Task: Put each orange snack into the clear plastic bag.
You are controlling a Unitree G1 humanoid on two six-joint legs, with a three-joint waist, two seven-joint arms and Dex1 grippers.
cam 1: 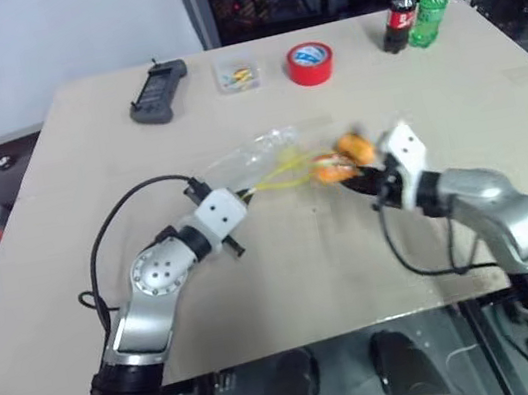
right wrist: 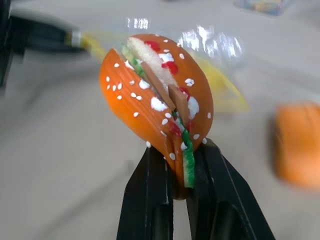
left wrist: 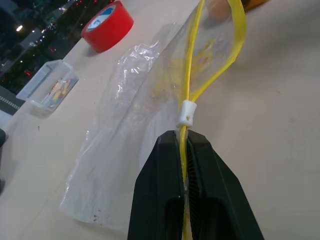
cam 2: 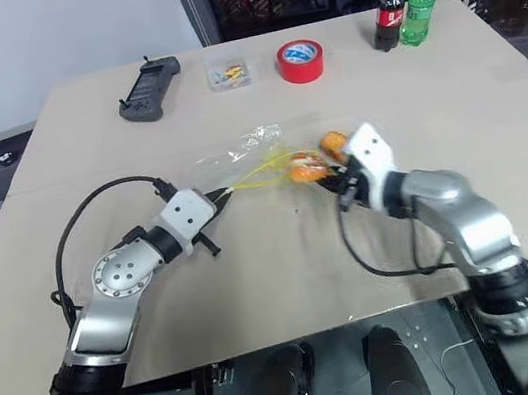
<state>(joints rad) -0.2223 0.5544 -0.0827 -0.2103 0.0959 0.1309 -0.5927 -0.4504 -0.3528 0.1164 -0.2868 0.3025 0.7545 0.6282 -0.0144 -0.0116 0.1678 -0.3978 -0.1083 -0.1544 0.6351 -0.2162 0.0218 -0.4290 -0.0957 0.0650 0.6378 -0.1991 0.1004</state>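
Observation:
Next, my right gripper lets go of the speckled orange snack just inside the yellow opening of the clear plastic bag (cam 1: 293, 164) (right wrist: 167, 56).
The clear plastic bag (cam 1: 259, 153) lies crumpled at mid-table, its yellow zip strip (left wrist: 190, 75) looped open. My left gripper (left wrist: 185, 145) is shut on that strip just behind its white slider. My right gripper (right wrist: 179, 170) is shut on one orange snack (right wrist: 157, 100), a speckled burger-like bun held on edge just off the table, right at the bag's yellow mouth (cam 1: 292, 167). The other orange snack (cam 1: 354, 149), a smooth rounded lump, rests on the table just beyond my right gripper (cam 1: 354, 178) and also appears beside the bun (right wrist: 299, 145).
At the table's far side sit a red tape roll (cam 1: 309, 62), a small clear box (cam 1: 236, 73) of yellow bits, a black controller (cam 1: 159, 92) and two bottles (cam 1: 404, 14) (cam 1: 428, 8). A cable (cam 1: 116, 222) loops beside my left arm.

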